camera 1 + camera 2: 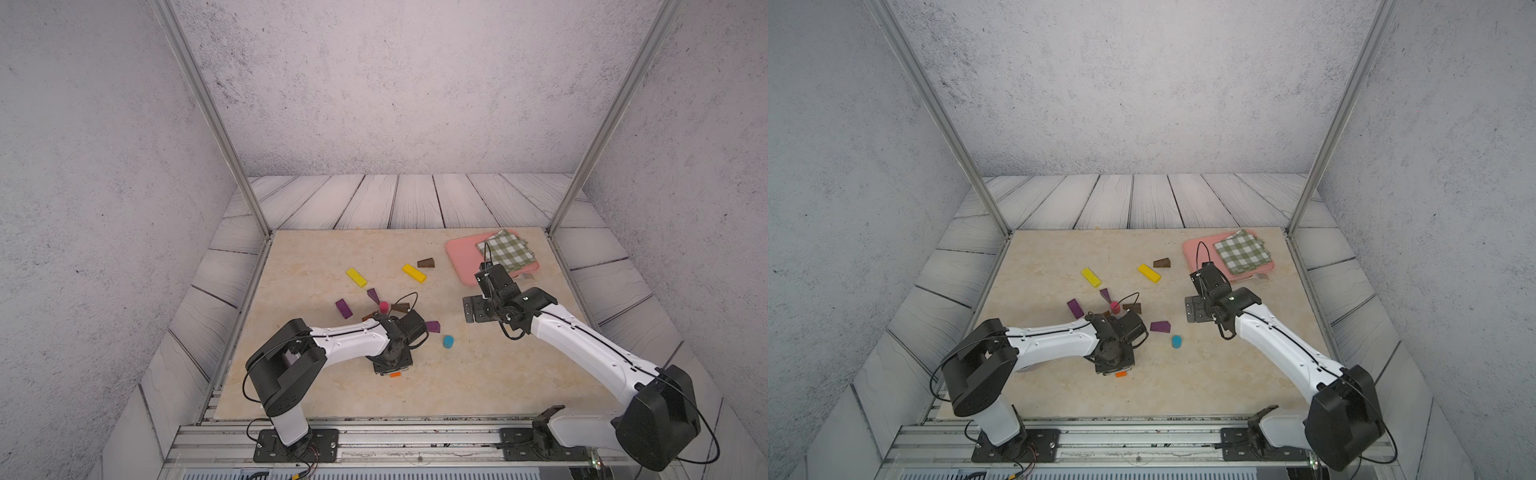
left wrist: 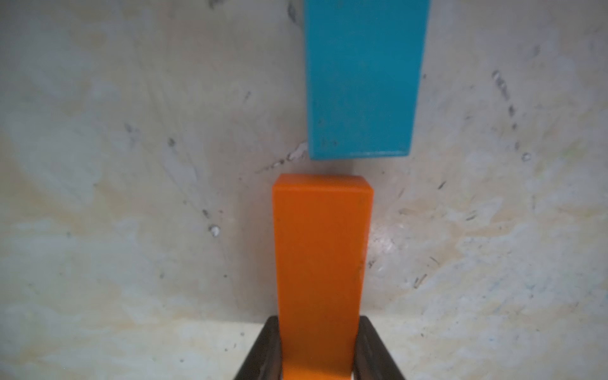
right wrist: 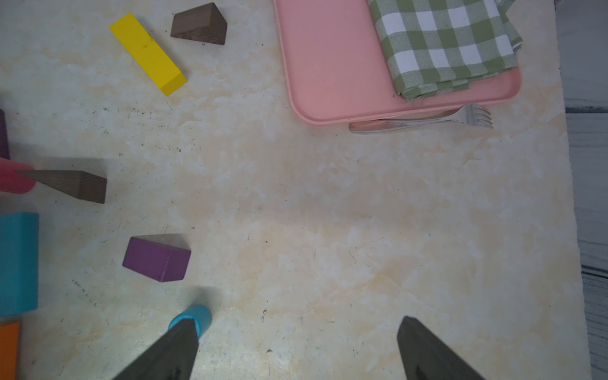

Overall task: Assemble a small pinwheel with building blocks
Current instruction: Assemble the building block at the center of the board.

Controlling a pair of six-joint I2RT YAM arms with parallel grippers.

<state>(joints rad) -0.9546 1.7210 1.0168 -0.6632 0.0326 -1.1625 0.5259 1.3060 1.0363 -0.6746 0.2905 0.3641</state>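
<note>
Next, I release the orange bar, now held low over the table, from my left gripper on the table (image 1: 397, 365) (image 2: 347, 266), so that it lies against the near end of the teal bar.
My left gripper (image 2: 319, 348) is shut on an orange bar (image 2: 320, 250), low over the table; its end peeks out under the wrist (image 1: 395, 374). A teal bar (image 2: 362, 79) lies just beyond the orange bar's tip, nearly in line, a small gap between. Behind the left wrist a pink cylinder (image 1: 383, 307) stands with a purple wedge (image 1: 372, 295) and brown wedges (image 1: 401, 308) pointing at it. Loose blocks: two yellow bars (image 1: 356, 277) (image 1: 414, 273), a brown wedge (image 1: 426, 262), purple wedges (image 1: 343, 308) (image 1: 432, 326), a blue cylinder (image 1: 448, 341). My right gripper (image 3: 297, 322) hangs open, holding nothing, over bare table.
A pink tray (image 1: 461, 253) with a folded green check cloth (image 1: 505, 249) sits at the back right, a fork (image 3: 427, 121) tucked at its near edge. Metal frame posts (image 1: 598, 137) rise at the table's back corners.
</note>
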